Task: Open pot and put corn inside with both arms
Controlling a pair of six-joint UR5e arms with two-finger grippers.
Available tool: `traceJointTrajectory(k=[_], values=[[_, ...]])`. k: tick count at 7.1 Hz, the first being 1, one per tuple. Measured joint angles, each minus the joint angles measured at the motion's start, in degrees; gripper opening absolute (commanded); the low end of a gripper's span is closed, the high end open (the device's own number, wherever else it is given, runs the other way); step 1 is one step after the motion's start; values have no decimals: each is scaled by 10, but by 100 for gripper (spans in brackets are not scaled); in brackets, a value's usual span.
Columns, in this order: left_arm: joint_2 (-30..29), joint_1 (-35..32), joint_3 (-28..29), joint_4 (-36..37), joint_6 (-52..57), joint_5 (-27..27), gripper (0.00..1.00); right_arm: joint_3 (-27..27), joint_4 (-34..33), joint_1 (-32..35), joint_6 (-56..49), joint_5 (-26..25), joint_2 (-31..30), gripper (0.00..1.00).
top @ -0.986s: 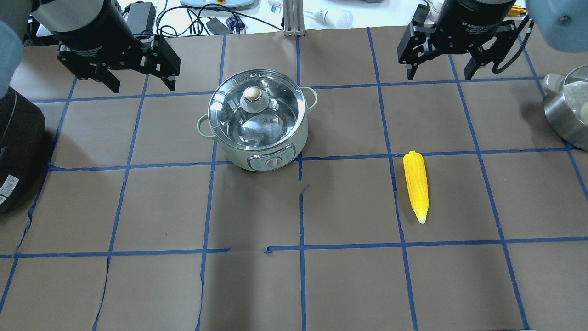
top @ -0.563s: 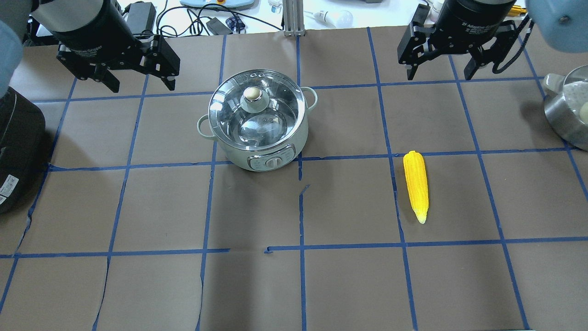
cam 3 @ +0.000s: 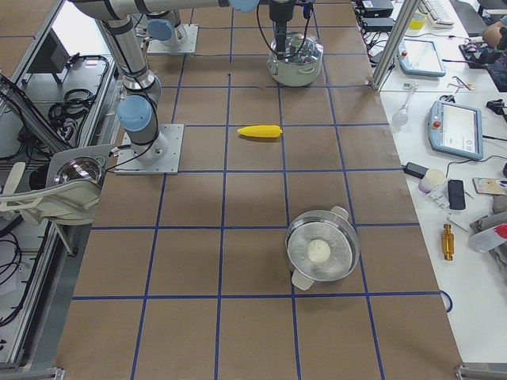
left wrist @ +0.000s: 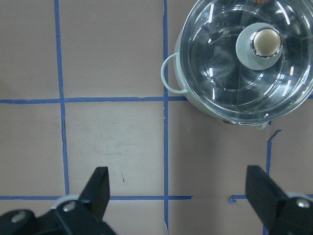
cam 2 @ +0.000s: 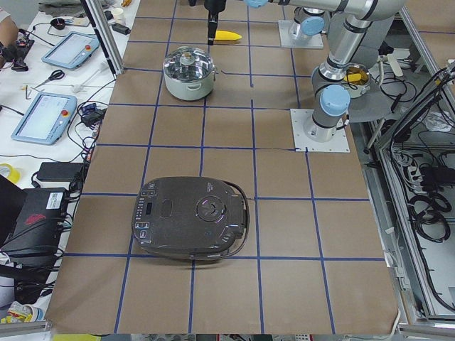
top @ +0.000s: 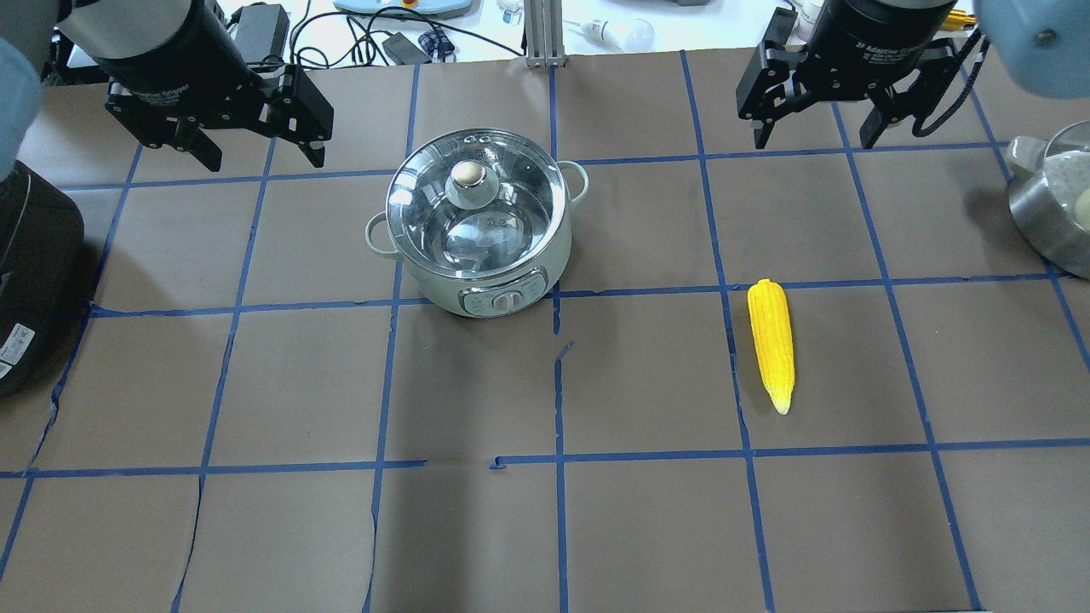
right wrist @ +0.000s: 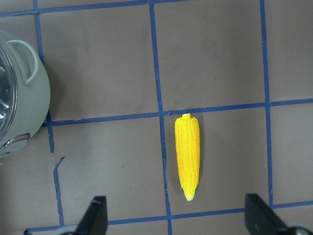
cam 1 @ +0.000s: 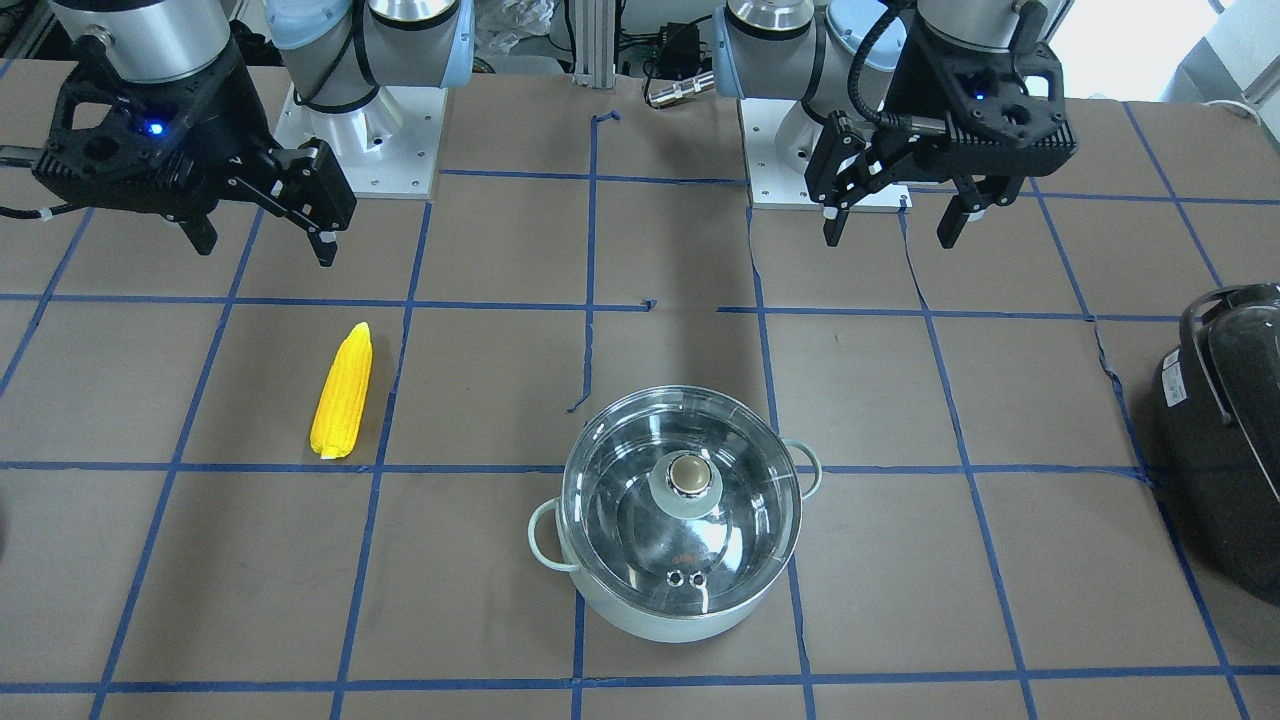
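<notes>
The lid must come off. Next, my left gripper goes to the beige knob [cam 1: 690, 474] [left wrist: 267, 42] of the mint-green pot's glass lid and closes there.
The mint-green pot [top: 434, 289] stands left of centre with its glass lid [top: 502, 230] on and the beige knob [top: 467, 174] on top. The lid shows in the front view [cam 1: 620, 500] and the left wrist view [left wrist: 220, 73]. The yellow corn [top: 771, 345] lies flat to the pot's right, also in the right wrist view [right wrist: 188, 156], but to the pot's left in the front view [cam 1: 342, 392]. My left gripper [top: 264, 153] hangs open and empty, above and left of the pot. My right gripper [top: 813, 140] hangs open and empty, high beyond the corn.
A large black appliance [top: 34, 272] sits at the table's left edge. A steel pot [top: 1035, 217] with a white object inside sits at the right edge. Blue tape lines grid the brown table. Cables and tablets lie beyond the far edge.
</notes>
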Motion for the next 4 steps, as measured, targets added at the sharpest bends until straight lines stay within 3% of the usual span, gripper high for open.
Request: traceJointTrajectory(k=[4], values=[[-29, -4, 17, 30, -4, 3, 100, 5, 0, 0, -1, 0, -2, 100]])
